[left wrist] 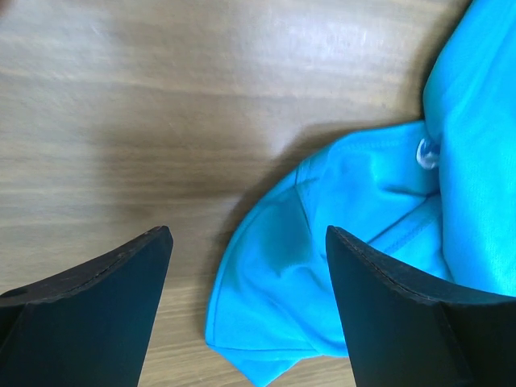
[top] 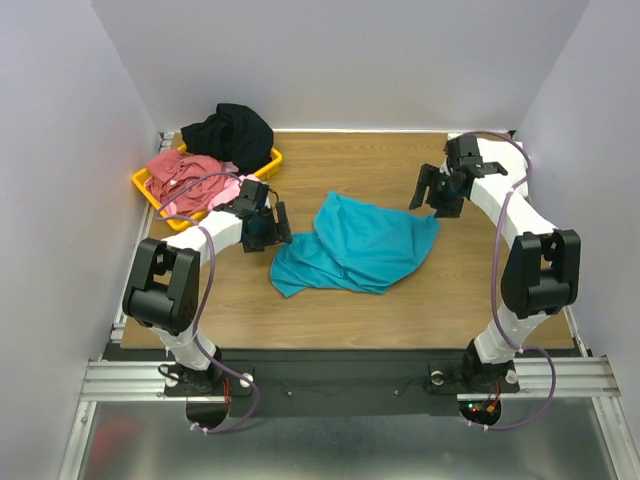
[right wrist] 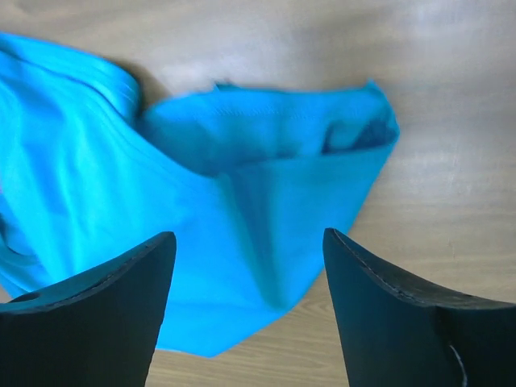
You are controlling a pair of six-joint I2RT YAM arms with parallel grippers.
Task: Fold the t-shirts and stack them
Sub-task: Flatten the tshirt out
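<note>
Next, I close my right gripper on the teal-blue t-shirt's corner (top: 435,224) (right wrist: 385,155) that is farthest from the yellow plastic tray.
A teal-blue t-shirt (top: 357,245) lies crumpled in the middle of the wooden table. My left gripper (top: 272,227) hovers at its left edge, open; in the left wrist view a rounded fold of the shirt (left wrist: 322,266) lies below and between the fingers (left wrist: 105,298). My right gripper (top: 432,190) hangs just off the shirt's upper right corner, open with nothing between its jaws; in the right wrist view the cloth (right wrist: 201,201) spreads beneath it. Black (top: 228,128), dusty red (top: 178,168) and pink (top: 192,200) t-shirts are heaped at the back left.
A yellow plastic tray (top: 272,161) at the back left holds the heaped shirts. Bare wood (top: 480,290) lies to the right of and in front of the teal shirt. Pale walls close in the table on three sides.
</note>
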